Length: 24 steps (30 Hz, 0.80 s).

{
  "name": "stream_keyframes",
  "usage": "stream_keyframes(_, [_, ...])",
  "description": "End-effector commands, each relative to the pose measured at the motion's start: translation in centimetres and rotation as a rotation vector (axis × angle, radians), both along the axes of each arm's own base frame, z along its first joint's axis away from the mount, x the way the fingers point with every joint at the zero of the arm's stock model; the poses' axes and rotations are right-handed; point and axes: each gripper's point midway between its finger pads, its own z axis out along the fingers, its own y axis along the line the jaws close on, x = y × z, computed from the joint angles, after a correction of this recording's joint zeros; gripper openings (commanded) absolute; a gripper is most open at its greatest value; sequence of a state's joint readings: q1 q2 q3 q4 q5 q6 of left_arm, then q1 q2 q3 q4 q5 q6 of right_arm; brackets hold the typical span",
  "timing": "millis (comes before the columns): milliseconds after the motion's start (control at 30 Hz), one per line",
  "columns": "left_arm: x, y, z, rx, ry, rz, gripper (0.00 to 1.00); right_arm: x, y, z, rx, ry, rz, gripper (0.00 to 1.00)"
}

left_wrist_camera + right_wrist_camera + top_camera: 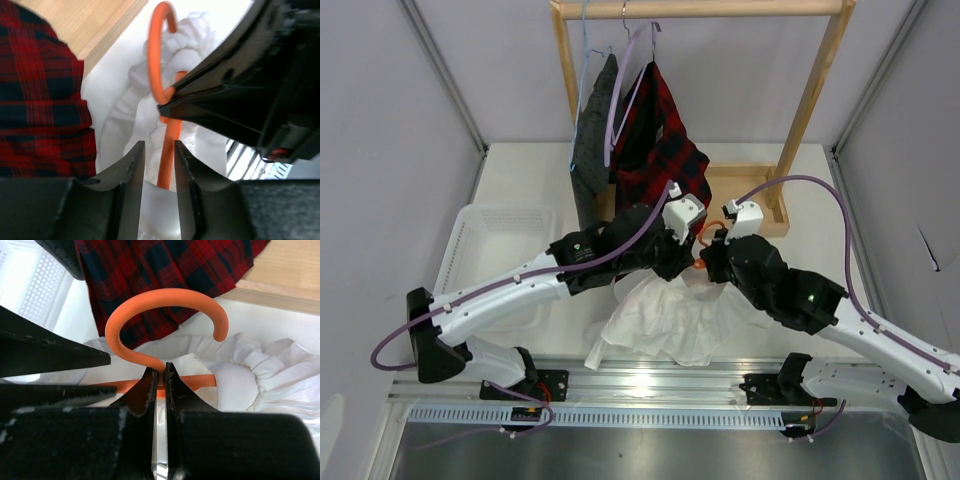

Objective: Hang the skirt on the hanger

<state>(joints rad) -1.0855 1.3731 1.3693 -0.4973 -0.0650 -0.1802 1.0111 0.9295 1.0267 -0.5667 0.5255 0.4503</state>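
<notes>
I should use my left gripper to pinch waistband and bar together [160, 196] before my right gripper frees the neck, as the skirt's waistband sits loose at the end of the orange hanger bar.
The orange hanger [165, 299] is held up over the white skirt [660, 320], which lies bunched on the table between the arms. My right gripper [159, 371] is shut on the hanger's neck just below the hook. My left gripper [159, 150] is open, and its jaws straddle an orange hanger bar [167, 150] without touching it. The skirt's ruffled fabric [250, 370] is gathered around the hanger's bars and also shows in the left wrist view [190, 40]. In the top view both grippers meet at the skirt's far edge, left [685, 250] and right [712, 252], hiding most of the hanger.
A wooden rack [720, 8] stands at the back with a red-and-black plaid garment [660, 140] on a lavender hanger [620, 90] and a dark grey garment [592, 140]. A white basket [470, 230] sits at the left.
</notes>
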Motion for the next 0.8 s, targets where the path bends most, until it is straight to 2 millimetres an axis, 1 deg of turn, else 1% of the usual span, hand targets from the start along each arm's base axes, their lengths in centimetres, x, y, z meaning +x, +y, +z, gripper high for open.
stream_keyframes(0, [-0.8,-0.1,4.9,-0.098,-0.125,-0.091,0.36,-0.1,0.8,4.3,0.103,-0.067,0.033,0.0])
stream_keyframes(100, [-0.6,0.5,6.2,-0.107,-0.174,-0.09,0.42,-0.1,0.8,4.7,0.104,-0.07,0.035,0.0])
stream_keyframes(133, [-0.6,0.8,6.6,-0.113,-0.188,-0.085,0.49,-0.1,0.7,4.7,0.096,-0.07,0.034,0.0])
stream_keyframes(167, [-0.6,1.5,8.1,-0.144,-0.217,-0.068,0.51,-0.1,0.7,4.4,0.083,-0.063,0.033,0.0])
stream_keyframes(233, [-0.7,2.3,9.4,-0.162,-0.245,-0.055,0.54,0.0,0.6,4.3,0.072,-0.06,0.03,0.0])
stream_keyframes(267, [-0.8,2.9,9.2,-0.138,-0.242,-0.049,0.55,-0.1,0.5,4.5,0.075,-0.063,0.031,0.0])
stream_keyframes(300, [-0.8,3.5,10.3,-0.141,-0.26,-0.04,0.56,-0.1,0.5,4.6,0.077,-0.065,0.032,0.0])
stream_keyframes(333, [-0.8,3.9,10.1,-0.116,-0.255,-0.037,0.56,-0.1,0.5,4.7,0.079,-0.067,0.032,0.0])
stream_keyframes(367, [-1.1,4.6,9.3,-0.07,-0.237,-0.042,0.56,-0.1,0.4,4.7,0.079,-0.067,0.032,0.0])
stream_keyframes(400, [-1.7,4.9,9.1,-0.064,-0.223,-0.064,0.56,-0.2,0.4,4.9,0.079,-0.068,0.034,0.0])
stream_keyframes(467, [-2.5,5.4,8.0,-0.036,-0.193,-0.094,0.56,-0.2,0.4,5.0,0.076,-0.069,0.037,0.0])
stream_keyframes(500, [-3.2,5.3,7.5,-0.023,-0.19,-0.144,0.55,-0.2,0.4,5.1,0.077,-0.07,0.035,0.0])
stream_keyframes(600, [-4.4,5.0,6.4,-0.014,-0.147,-0.201,0.52,-0.2,0.5,5.3,0.082,-0.071,0.04,0.0])
stream_keyframes(633, [-4.4,4.9,5.8,-0.004,-0.135,-0.207,0.52,-0.1,0.5,5.3,0.081,-0.07,0.04,0.0])
stream_keyframes(767, [-5.0,4.2,4.7,0.017,-0.096,-0.25,0.49,-0.1,0.4,5.7,0.085,-0.073,0.035,0.0])
